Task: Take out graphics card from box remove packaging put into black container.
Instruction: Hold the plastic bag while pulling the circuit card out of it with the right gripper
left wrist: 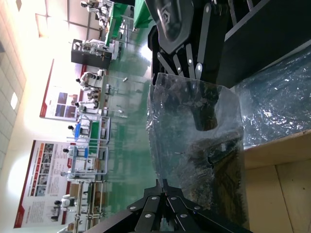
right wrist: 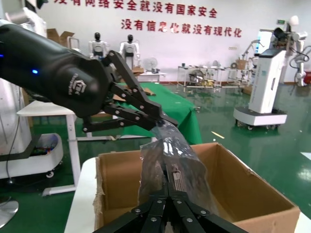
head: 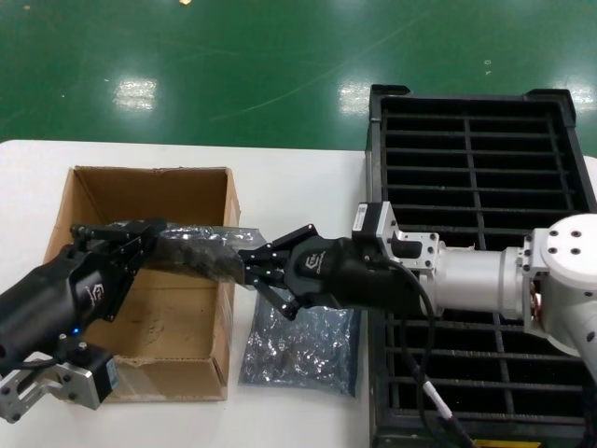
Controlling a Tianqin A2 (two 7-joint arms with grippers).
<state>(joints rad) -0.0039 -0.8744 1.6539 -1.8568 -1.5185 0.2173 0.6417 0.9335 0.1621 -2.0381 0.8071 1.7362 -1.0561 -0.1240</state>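
Note:
Next, my right gripper opens its fingers, reaches further into the bag and grips the card's bracket [right wrist: 178, 180], because the graphics card's bracket lies deeper in the bag than those fingers.
The packaging [head: 201, 250] is a crinkled grey bag stretched between my two grippers above the right wall of the box [head: 149, 191]. The dark graphics card [left wrist: 218, 160] shows through it, with its bracket [right wrist: 176, 182] at the right gripper's end. My left gripper [head: 154, 238] is shut on the bag's left end over the box, seen close up in the left wrist view [left wrist: 163, 183]. My right gripper [head: 244, 264] reaches, shut and empty, into the open other end, seen in the right wrist view [right wrist: 169, 188]. The black container [head: 476, 159] stands at the right.
A second, empty plastic bag [head: 300, 347] lies flat on the white table [head: 298, 177] between the box and the crate. The right arm reaches across the crate's near half. A green floor lies beyond the table's far edge.

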